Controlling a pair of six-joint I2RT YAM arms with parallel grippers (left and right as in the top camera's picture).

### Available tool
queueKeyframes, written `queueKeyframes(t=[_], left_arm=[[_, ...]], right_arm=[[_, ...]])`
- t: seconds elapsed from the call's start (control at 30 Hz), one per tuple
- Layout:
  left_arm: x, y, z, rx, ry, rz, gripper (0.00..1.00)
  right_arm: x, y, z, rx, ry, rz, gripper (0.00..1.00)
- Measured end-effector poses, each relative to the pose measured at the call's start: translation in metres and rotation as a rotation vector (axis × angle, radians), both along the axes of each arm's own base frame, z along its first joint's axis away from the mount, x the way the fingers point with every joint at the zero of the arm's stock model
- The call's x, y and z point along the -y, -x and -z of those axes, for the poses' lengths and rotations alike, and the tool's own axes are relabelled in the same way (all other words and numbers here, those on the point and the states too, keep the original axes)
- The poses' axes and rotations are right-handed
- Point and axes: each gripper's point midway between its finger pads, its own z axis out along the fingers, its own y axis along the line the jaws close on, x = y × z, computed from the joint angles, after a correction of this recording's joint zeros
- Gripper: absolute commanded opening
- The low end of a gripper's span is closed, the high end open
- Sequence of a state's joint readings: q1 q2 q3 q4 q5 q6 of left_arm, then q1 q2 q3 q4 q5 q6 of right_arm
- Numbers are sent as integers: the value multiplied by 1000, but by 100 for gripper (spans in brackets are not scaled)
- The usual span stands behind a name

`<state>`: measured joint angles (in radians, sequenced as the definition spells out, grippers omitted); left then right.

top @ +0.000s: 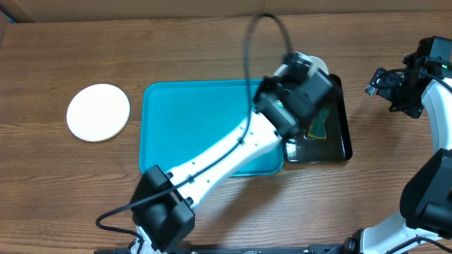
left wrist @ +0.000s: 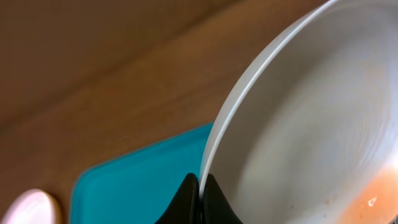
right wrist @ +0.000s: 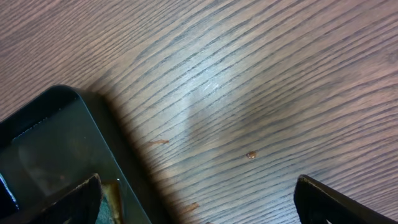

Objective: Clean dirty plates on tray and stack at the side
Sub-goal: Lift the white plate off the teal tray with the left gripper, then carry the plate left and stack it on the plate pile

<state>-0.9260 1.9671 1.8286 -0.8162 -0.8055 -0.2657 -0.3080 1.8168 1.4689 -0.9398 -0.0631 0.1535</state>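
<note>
Next, my left gripper puts the white plate down and lets go of it on top of the second white plate (top: 99,112) (left wrist: 30,213) that lies on the table.
My left gripper (left wrist: 200,194) is shut on the rim of a white plate (left wrist: 311,124), which it holds tilted on edge in the air. An orange reflection (left wrist: 373,193) shows low on the plate's inner face. Seen from overhead, the left gripper (top: 304,68) hangs over the gap between the turquoise tray (top: 198,120) and the black tray, and only a sliver of the held plate (top: 318,62) shows past the wrist. A second white plate (top: 98,112) lies flat on the table, left of the turquoise tray. My right gripper (right wrist: 199,208) is open above bare wood with nothing between its fingers.
A glossy black tray (top: 342,144) sits right of the turquoise tray and holds a green and yellow sponge (top: 319,127). Its corner (right wrist: 43,137) shows in the right wrist view. Small drops of water (right wrist: 251,154) lie on the wood. The right arm (top: 413,92) stands at the far right.
</note>
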Motion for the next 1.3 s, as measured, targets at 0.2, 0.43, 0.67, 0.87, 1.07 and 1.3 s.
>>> queueKeyframes(t=[0.2, 0.43, 0.67, 0.87, 1.07, 1.3], left_arm=[[27, 12, -34, 170, -127, 62, 4], [24, 10, -54, 248, -236, 56, 4], [22, 9, -58, 262, -269, 50, 4], [23, 8, -58, 264, -261, 50, 4], [28, 13, -26, 116, -186, 130, 4], [11, 2, 20, -145, 79, 101, 4]], right_arm=[[0, 0, 0, 0, 0, 0, 100], [0, 0, 0, 0, 0, 0, 100], [0, 0, 0, 0, 0, 0, 100], [0, 0, 0, 0, 0, -1, 100], [0, 0, 0, 0, 0, 0, 100], [0, 0, 0, 0, 0, 0, 100]])
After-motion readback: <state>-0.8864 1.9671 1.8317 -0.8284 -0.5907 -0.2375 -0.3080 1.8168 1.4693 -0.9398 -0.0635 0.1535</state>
